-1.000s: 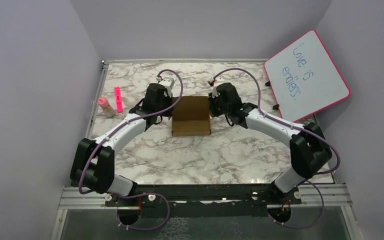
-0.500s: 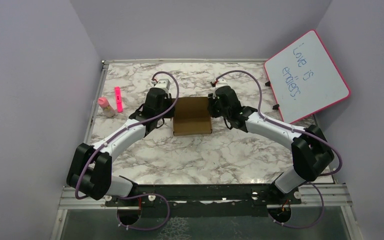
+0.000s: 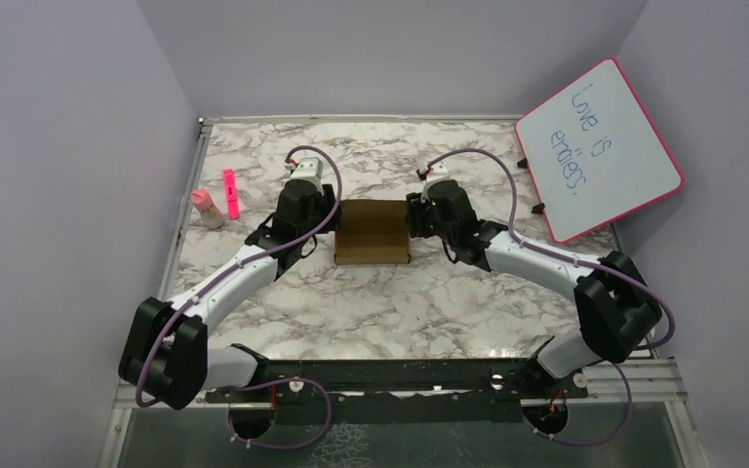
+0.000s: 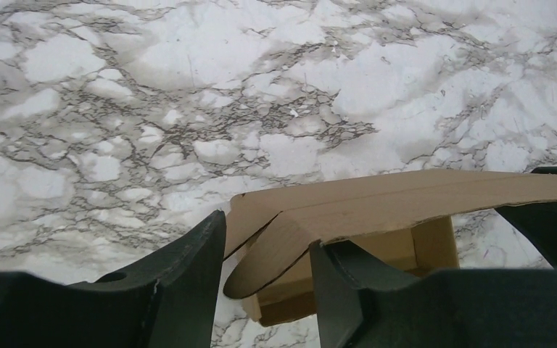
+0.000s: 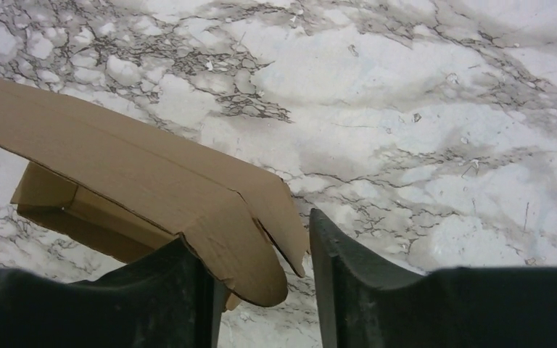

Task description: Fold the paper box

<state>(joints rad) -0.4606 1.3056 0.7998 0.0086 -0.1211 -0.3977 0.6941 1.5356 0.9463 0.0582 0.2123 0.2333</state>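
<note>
The side flap of the lid sticks out past the tray beside the rounded tab, so I will open my left gripper and pinch that flap point(image 4: 249, 220) to fold it in first.
The paper box point(image 3: 373, 232) is plain brown cardboard and sits mid-table, its lid partly lowered over the open tray. My left gripper point(image 3: 330, 222) is at the box's left side and my right gripper point(image 3: 412, 219) is at its right side. In the left wrist view the lid point(image 4: 406, 199) slopes over the tray, and its rounded side tab hangs between the open jaws of the left gripper point(image 4: 267, 232). In the right wrist view the lid point(image 5: 116, 159) shows its other rounded tab between the open jaws of the right gripper point(image 5: 250, 228), resting against the left finger point(image 5: 181, 290).
A pink-framed whiteboard point(image 3: 600, 151) leans at the back right. A pink marker point(image 3: 231, 193) and a small pink-capped bottle point(image 3: 205, 208) lie near the left table edge. Walls enclose the marble table point(image 3: 400, 302) on three sides.
Both grippers have moved a little toward the near side along the box's sides. The lid has tipped lower over the tray, so the box looks shorter from above.
</note>
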